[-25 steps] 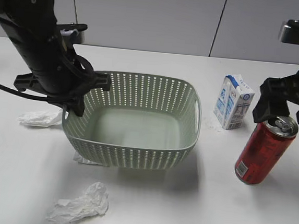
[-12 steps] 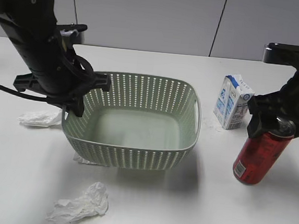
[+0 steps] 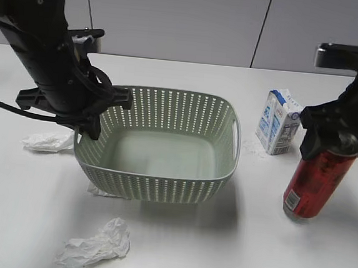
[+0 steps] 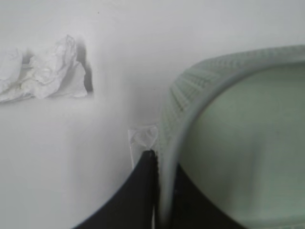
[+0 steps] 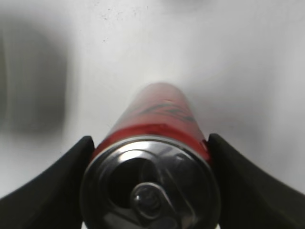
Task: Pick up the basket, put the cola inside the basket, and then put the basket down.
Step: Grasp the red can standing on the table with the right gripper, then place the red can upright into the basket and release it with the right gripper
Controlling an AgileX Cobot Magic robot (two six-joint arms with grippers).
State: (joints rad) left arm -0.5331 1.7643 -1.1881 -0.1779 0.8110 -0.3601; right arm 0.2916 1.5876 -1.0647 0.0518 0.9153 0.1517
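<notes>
Next, my right gripper stands the cola can, now upright apart from the basket, on the pale green basket's bottom [image 3: 175, 163], a little toward the carton from the basket's middle.
The pale green basket [image 3: 161, 189] is at the table's middle. My left gripper [image 3: 88, 129] is shut on its left rim; in the left wrist view the black fingers [image 4: 159, 160] pinch the basket's rim [image 4: 190, 86]. The dark-red cola can [image 3: 312, 183] stands upright at the right, apart from the basket. My right gripper [image 3: 328, 144] is at the can's top. In the right wrist view its fingers [image 5: 150, 139] press both sides of the cola [image 5: 157, 114], just below the silver top.
A blue-and-white carton [image 3: 279, 121] stands between the basket and the can, further back. Crumpled tissues lie left of the basket [image 3: 48, 140] [image 4: 47, 76] and in front of it [image 3: 94, 244]. A small paper scrap [image 3: 99, 191] lies under the basket's left corner.
My right gripper came down over the can's top and closed on it; the can shifted slightly right. The left arm and basket have not moved.
</notes>
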